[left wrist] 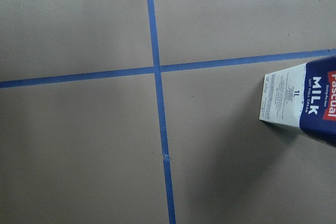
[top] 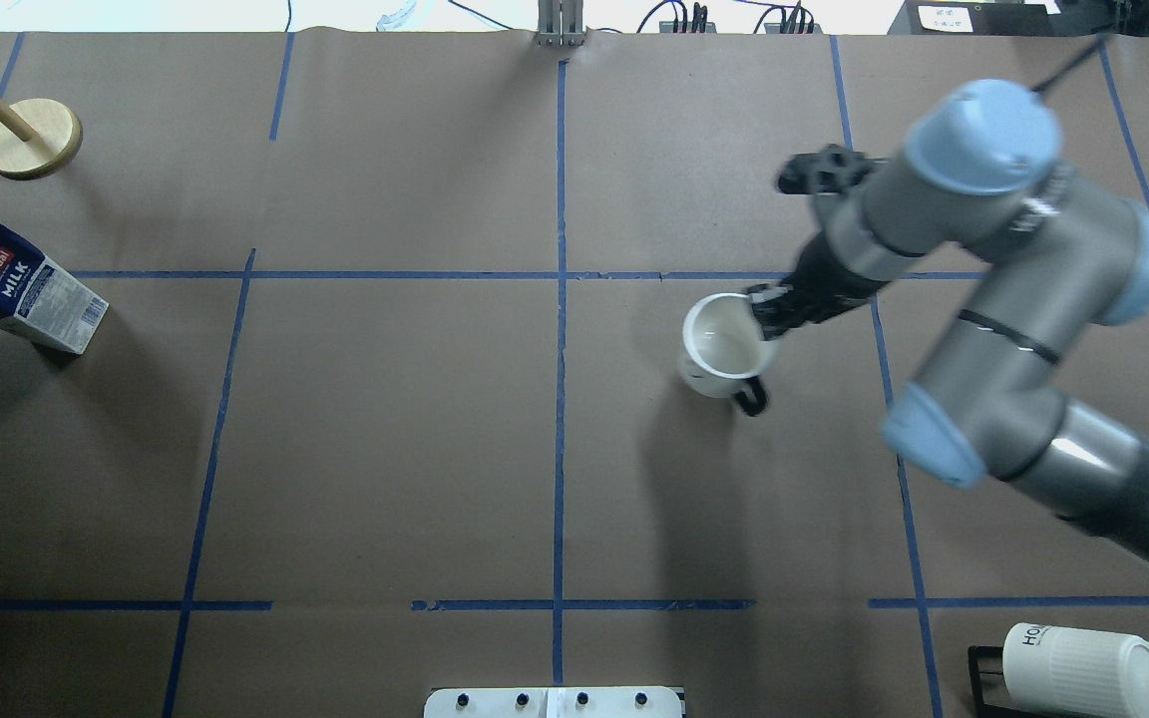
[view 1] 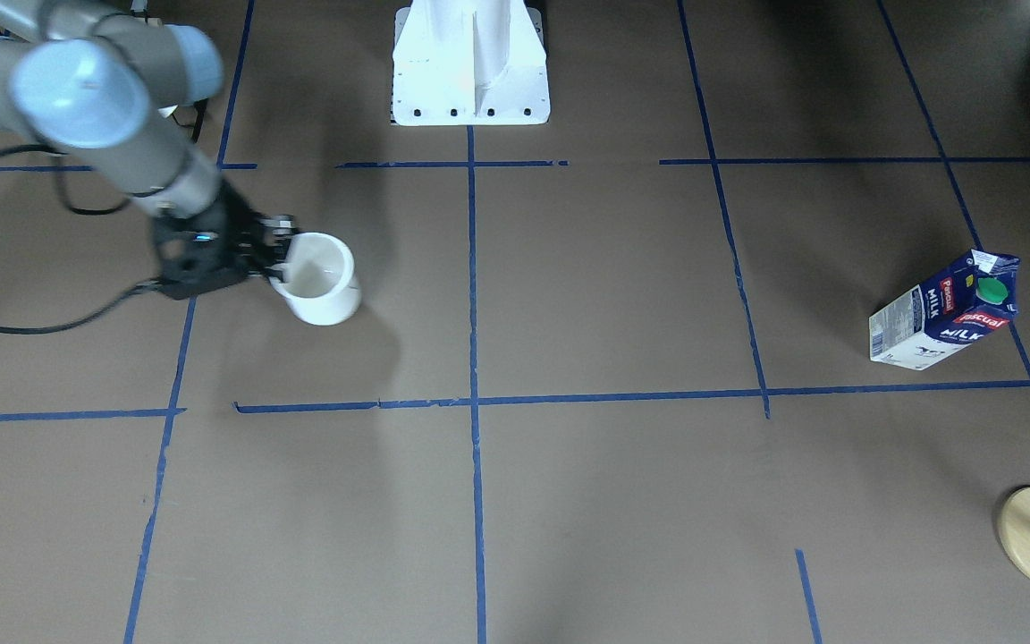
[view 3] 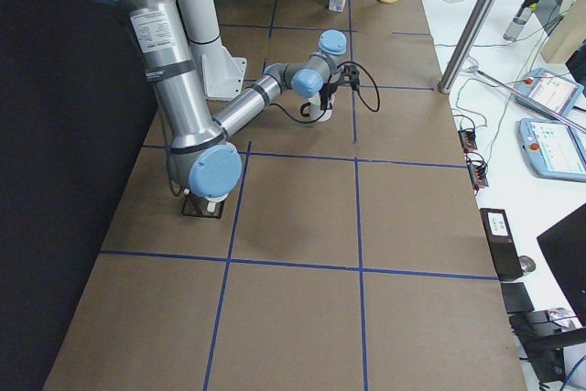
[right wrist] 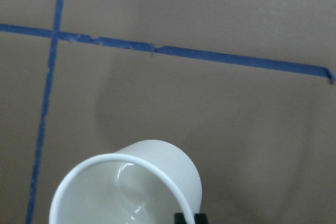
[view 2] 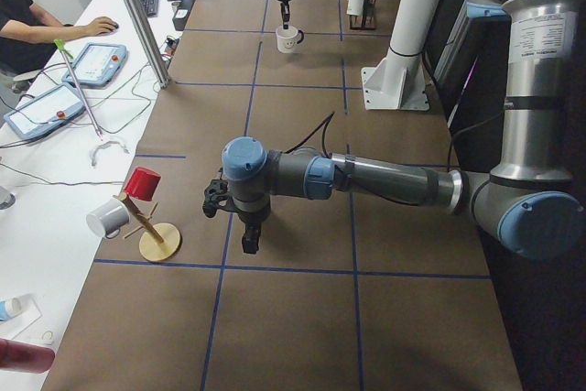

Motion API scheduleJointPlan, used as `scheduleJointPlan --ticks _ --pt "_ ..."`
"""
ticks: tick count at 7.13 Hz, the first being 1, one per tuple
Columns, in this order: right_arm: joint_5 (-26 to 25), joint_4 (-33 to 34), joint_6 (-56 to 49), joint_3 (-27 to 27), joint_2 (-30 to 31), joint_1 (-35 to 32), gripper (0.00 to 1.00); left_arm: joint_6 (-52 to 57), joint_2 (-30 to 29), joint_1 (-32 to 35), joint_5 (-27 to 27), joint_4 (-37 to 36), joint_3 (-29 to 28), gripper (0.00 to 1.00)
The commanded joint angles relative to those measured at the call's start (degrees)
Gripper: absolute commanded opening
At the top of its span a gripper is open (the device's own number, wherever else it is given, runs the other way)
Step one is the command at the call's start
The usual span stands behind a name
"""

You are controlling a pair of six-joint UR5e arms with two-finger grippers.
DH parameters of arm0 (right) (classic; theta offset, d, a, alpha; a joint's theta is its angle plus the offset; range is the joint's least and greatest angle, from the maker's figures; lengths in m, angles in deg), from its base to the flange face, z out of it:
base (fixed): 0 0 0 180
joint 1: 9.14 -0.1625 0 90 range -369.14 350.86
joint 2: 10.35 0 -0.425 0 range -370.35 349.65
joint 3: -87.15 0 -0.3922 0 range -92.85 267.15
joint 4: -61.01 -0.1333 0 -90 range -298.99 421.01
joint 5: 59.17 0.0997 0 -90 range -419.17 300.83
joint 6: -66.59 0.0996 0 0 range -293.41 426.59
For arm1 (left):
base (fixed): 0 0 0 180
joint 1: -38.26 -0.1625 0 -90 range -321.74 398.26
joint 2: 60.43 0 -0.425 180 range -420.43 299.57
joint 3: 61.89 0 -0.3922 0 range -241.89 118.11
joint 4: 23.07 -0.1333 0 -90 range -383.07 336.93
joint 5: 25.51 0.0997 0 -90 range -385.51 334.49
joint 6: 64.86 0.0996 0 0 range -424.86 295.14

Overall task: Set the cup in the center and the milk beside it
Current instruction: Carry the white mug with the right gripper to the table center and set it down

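Observation:
Next, my right gripper sets the cup, which seems a little above the surface now, down on the table in the near corner of the blue tape crossing [view 1: 437,354] [right wrist: 88,84].
The cup [top: 719,349], a plain white mug with a dark handle, hangs tilted from my right gripper [top: 762,317], which is shut on its rim; it seems a little above the surface. It also shows in the front view [view 1: 323,282] and the right wrist view [right wrist: 142,182]. The center [top: 560,274] is a blue tape crossing to the cup's left. The milk [top: 11,289] stands at the far left edge, and shows in the left wrist view [left wrist: 304,103]. My left gripper [view 2: 249,240] shows only in the left side view; I cannot tell if it is open.
A wooden mug tree [top: 31,140] stands beyond the milk. White mugs lettered "HOME [top: 1083,668]" lie on a black rack at the near right corner. The robot's white base [view 1: 470,63] stands at the table's near edge.

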Motion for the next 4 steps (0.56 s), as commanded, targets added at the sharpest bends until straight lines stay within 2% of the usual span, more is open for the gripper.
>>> scheduleJointPlan --ticks 1,4 --pt "-2.0 0.89 4.24 7.68 -9.51 2.09 0.0 -0.05 -0.03 0.0 0.0 0.07 0.1 1.0" --pt "-2.09 0.62 4.24 10.95 -12.16 2.79 0.0 -0.05 -0.03 0.0 -0.09 -0.02 0.54 1.0"
